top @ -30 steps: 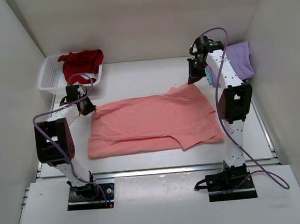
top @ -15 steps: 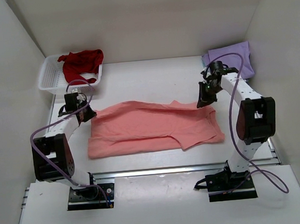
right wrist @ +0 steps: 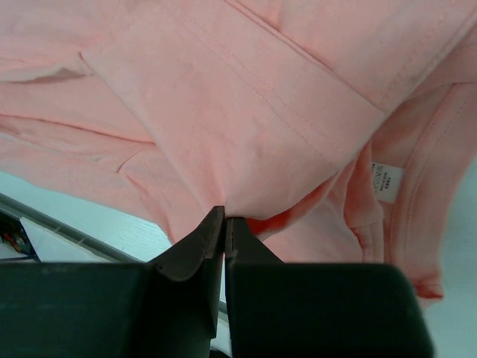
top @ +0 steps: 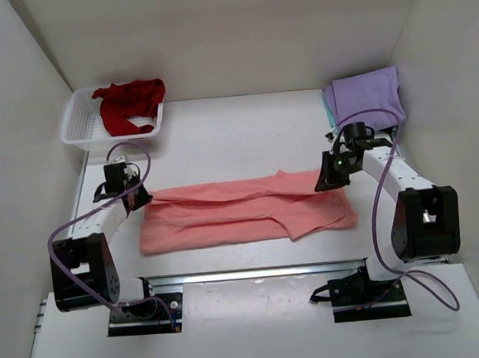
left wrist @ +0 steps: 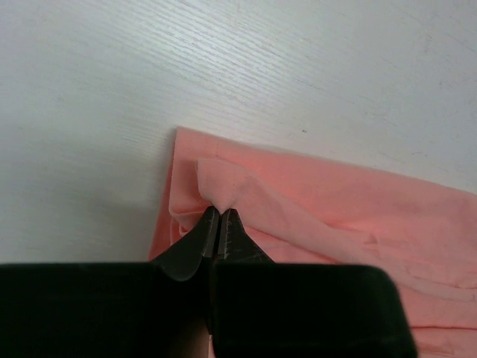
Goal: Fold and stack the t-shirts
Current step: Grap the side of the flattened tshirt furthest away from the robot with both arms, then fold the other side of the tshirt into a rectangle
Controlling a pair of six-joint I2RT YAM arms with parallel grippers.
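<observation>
My left gripper is holding only the salmon-pink t-shirt's corner while the t-shirt lies long across the table, so it should take the layers farther in and turn (top: 166, 213) the t-shirt.
The salmon-pink t-shirt (top: 242, 212) lies across the table's front half, its far edge folded over toward the front. My left gripper (top: 138, 199) is shut on the shirt's far left corner (left wrist: 220, 195). My right gripper (top: 326, 182) is shut on the far right edge, pinching a fold of cloth (right wrist: 246, 160) held just above the rest of the shirt. A lavender-purple t-shirt (top: 369, 96) lies folded at the far right, with a teal one (top: 330, 110) showing under its left edge. A dark red t-shirt (top: 130, 100) sits bunched in the basket.
A white lattice basket (top: 82, 125) stands at the far left corner. White walls close in the table on three sides. A metal rail (top: 255, 271) runs along the front edge by the arm bases.
Both grippers have drawn the shirt's far edge toward the front, folding it over. The shirt has gone from a broad spread to a narrow band. The purple shirt is now uncovered by the right arm.
</observation>
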